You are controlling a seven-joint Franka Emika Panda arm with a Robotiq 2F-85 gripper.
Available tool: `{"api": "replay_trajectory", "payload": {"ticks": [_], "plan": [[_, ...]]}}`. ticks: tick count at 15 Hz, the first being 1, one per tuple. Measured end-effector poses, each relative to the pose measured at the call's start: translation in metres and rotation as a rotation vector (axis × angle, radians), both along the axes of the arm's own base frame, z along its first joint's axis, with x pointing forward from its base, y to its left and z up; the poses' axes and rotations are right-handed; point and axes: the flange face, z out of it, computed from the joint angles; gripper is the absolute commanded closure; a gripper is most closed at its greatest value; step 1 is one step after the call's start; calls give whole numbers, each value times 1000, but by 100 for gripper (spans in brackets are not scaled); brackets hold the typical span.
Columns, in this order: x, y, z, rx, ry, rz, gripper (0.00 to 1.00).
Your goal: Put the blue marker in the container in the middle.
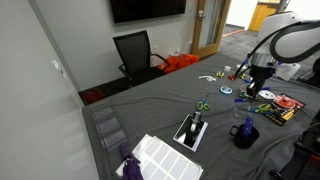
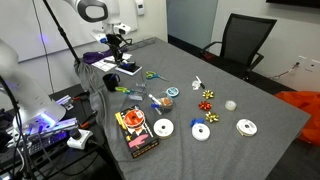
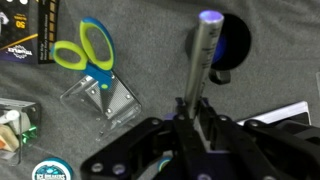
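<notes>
The robot's gripper will release the blue marker, its tip now over the mug's rim, in the clear plastic container (image 1: 238,104) (image 3: 102,97) next to the green-handled scissors.
In the wrist view my gripper (image 3: 196,112) is shut on the blue marker (image 3: 206,50), a thin grey stick with a blue tip that points away from me. The tip lies over the rim of a black mug (image 3: 233,40). A clear plastic container (image 3: 108,100) lies on the grey cloth to the left of the marker, below green-handled scissors (image 3: 84,45). In both exterior views the gripper (image 1: 262,78) (image 2: 116,50) hangs above the table end; the mug (image 1: 245,132) (image 2: 111,82) stands near it. The marker can be made out there, held between the gripper's fingers.
A black box (image 3: 42,30) and a round tin (image 3: 55,170) lie at the left of the wrist view. Discs, bows and a red spool (image 2: 135,130) are spread over the grey table (image 2: 250,155). A clear plastic tray (image 1: 192,130) and an office chair (image 1: 135,52) stand nearby.
</notes>
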Motion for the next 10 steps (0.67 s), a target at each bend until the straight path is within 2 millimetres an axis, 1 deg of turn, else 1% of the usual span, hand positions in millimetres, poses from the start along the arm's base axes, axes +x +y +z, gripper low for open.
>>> {"api": "replay_trajectory", "payload": {"ticks": [3,6,8,10], "plan": [[-13,-27,4,-42,-9,-12,96],[-16,-52,0,-99,-14,-34,96],[-16,-65,-5,-141,-27,-57,96],[-16,-73,-13,-187,-42,-81,96]]}}
